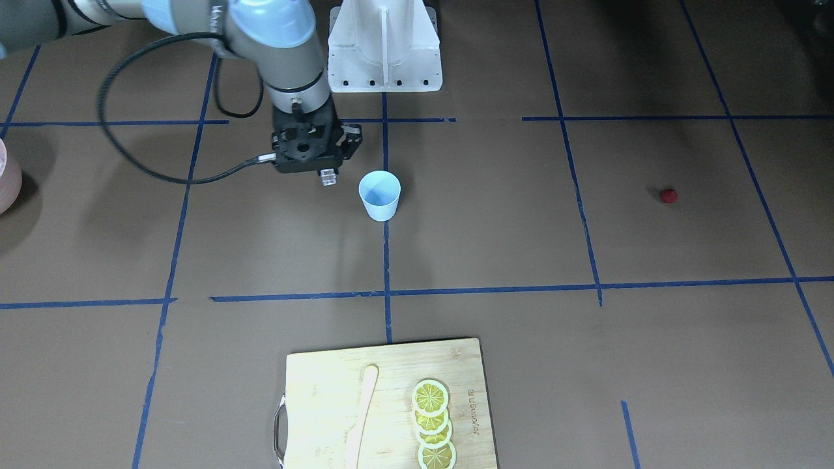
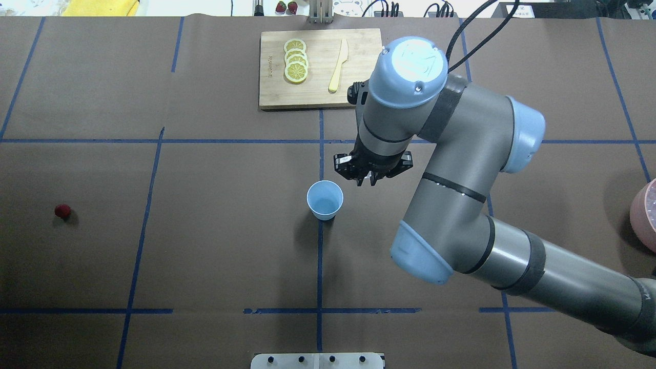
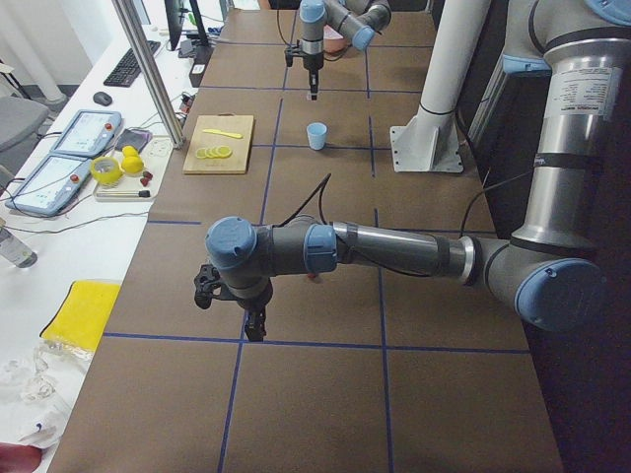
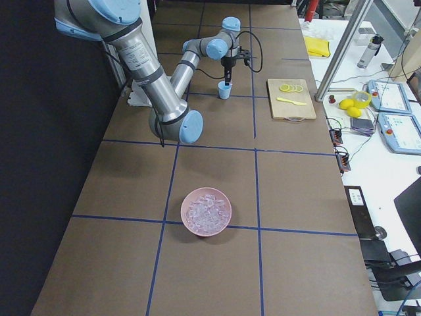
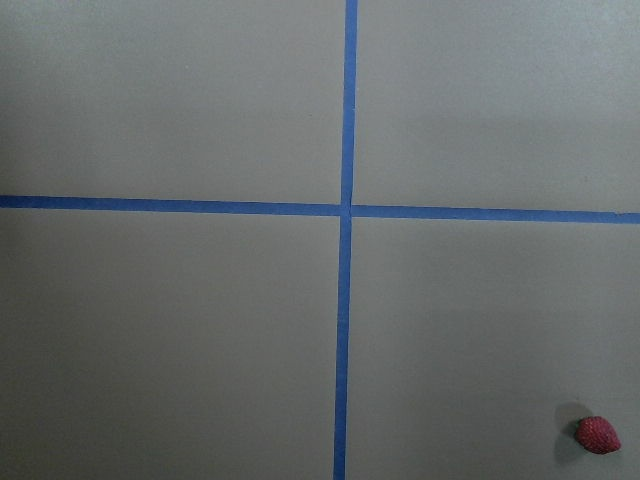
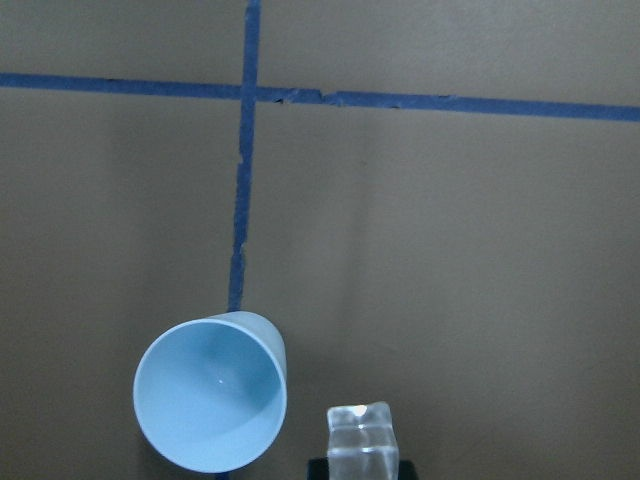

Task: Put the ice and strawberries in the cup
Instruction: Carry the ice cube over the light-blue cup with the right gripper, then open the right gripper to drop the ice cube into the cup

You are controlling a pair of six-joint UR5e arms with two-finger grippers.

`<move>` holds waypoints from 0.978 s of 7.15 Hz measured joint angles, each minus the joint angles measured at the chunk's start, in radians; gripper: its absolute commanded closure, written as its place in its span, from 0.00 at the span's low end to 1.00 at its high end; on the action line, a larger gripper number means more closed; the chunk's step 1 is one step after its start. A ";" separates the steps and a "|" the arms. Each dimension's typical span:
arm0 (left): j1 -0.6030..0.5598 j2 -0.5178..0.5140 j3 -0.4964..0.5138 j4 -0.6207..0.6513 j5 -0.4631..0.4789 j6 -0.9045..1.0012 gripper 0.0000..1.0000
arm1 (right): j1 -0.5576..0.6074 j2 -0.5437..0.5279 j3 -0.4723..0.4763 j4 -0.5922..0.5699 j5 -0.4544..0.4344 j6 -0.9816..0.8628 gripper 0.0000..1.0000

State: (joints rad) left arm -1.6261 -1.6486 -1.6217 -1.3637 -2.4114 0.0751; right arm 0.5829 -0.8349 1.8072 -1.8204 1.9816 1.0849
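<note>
Next, my right gripper will release the clear ice cube, now held just beside the cup's rim, over the opening of the empty pale blue cup (image 1: 382,199) (image 6: 212,398), letting it drop to the bottom of the cup.
The pale blue cup (image 1: 379,195) stands upright and looks empty near the table's middle; it also shows in the overhead view (image 2: 325,200) and in the right wrist view (image 6: 210,405). My right gripper (image 1: 329,173) is shut on a clear ice cube (image 6: 360,440) and holds it just beside the cup's rim, not over the mouth. The dark red strawberry (image 2: 62,210) lies alone far out on my left side and shows in the left wrist view (image 5: 597,435). My left gripper (image 3: 254,325) hangs over the table there; I cannot tell whether it is open or shut.
A pink bowl (image 4: 176,209) full of ice cubes stands at the right end of the table. A wooden cutting board (image 2: 359,95) with lemon slices (image 2: 295,66) and a pale knife (image 2: 339,72) lies at the far edge. A white mount base (image 1: 384,45) stands behind the cup.
</note>
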 measured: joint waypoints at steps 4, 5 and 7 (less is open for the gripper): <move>0.000 0.001 0.002 0.000 0.000 0.001 0.00 | -0.042 0.095 -0.143 0.061 -0.034 0.028 1.00; 0.000 0.002 0.002 0.000 0.000 0.000 0.00 | -0.045 0.102 -0.176 0.089 -0.035 0.028 1.00; 0.000 0.003 0.002 0.000 0.000 0.000 0.00 | -0.058 0.108 -0.198 0.106 -0.035 0.029 0.94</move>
State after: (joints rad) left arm -1.6260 -1.6452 -1.6199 -1.3641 -2.4114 0.0752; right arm 0.5251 -0.7274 1.6092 -1.7141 1.9467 1.1135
